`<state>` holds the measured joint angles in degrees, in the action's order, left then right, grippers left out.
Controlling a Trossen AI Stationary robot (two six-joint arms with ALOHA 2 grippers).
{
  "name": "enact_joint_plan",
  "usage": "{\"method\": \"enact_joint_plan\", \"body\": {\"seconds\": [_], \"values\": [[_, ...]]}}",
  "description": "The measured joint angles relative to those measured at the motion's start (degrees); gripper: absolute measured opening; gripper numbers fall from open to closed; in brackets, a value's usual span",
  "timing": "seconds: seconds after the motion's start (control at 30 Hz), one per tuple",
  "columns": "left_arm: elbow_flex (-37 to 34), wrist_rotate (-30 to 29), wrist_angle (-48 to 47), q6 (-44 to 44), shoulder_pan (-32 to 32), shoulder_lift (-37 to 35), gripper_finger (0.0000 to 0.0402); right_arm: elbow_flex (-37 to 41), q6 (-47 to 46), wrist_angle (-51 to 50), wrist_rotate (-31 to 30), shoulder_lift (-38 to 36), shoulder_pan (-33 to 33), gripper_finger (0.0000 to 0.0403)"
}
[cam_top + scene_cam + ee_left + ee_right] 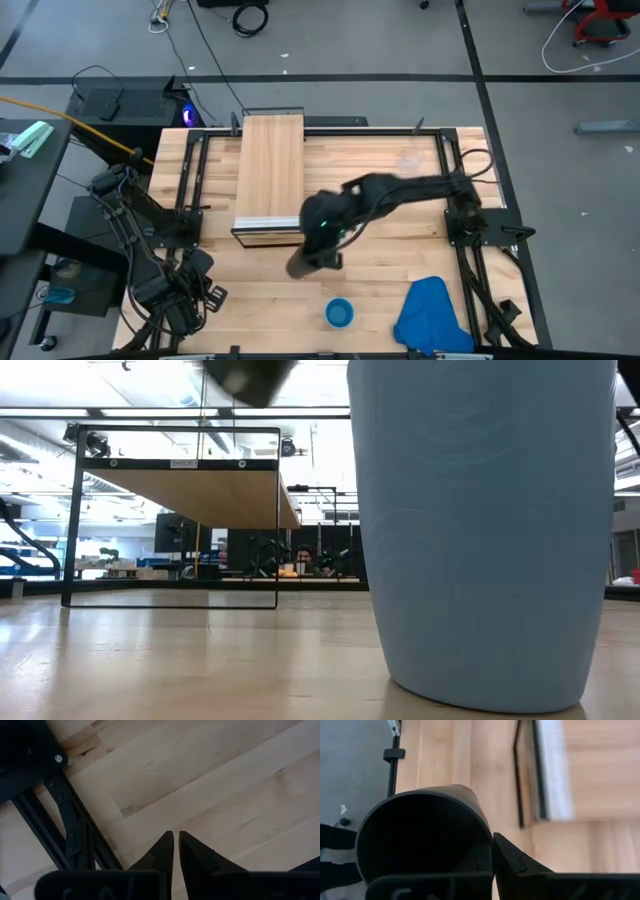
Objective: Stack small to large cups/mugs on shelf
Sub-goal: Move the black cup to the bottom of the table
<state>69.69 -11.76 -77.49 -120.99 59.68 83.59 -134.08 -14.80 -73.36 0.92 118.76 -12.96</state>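
Note:
I need to release the black cup, now held high above the tabletop, from my right gripper on the bare wood (291,275) between the shelf's near end and the blue cup.
My right gripper (318,245) reaches from the table's right to just in front of the shelf's near end and is shut on the tall black cup (304,263). In the low view the black cup (250,375) shows high above the tabletop. The blue cup (339,313) stands upright on its base near the table's near edge and fills the low view (490,530). The light-wood shelf (270,175) sits raised in a black frame (190,490). A faint clear shape (408,160), perhaps the clear cup, is at the far right. My left gripper (175,840) waits, slightly open, at the near-left corner. My right gripper holds the black cup at its rim (487,837), coming from above at a slant. One finger (512,862) lies against the outside of the wall; the other is lost in the cup's dark inside. The cup hangs below the fingers, lifted clear of the table.
A blue cloth (430,315) lies crumpled at the near-right corner. Black frame rails (190,190) run along the table's left and right sides. Bare wood lies between the shelf's near end and the blue cup. A rail of the left frame (75,835) is close to my left gripper.

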Motion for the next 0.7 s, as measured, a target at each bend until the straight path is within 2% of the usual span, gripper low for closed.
{"method": "enact_joint_plan", "body": {"seconds": [0.37,0.5,0.7], "values": [[0.00,-0.03,-0.01,-1.40,-0.42,0.02,0.0031,-0.03,5.94,9.55,-0.25,11.20,-1.27,0.0002],[0.00,-0.03,-0.08,-1.41,-0.76,0.02,0.0028,-0.02,7.27,9.97,-0.44,13.45,-1.06,0.0002],[0.00,-0.06,-0.07,-1.42,-0.76,0.02,0.0019,-0.02,10.70,8.81,-4.21,14.75,-1.04,0.0002]]}}
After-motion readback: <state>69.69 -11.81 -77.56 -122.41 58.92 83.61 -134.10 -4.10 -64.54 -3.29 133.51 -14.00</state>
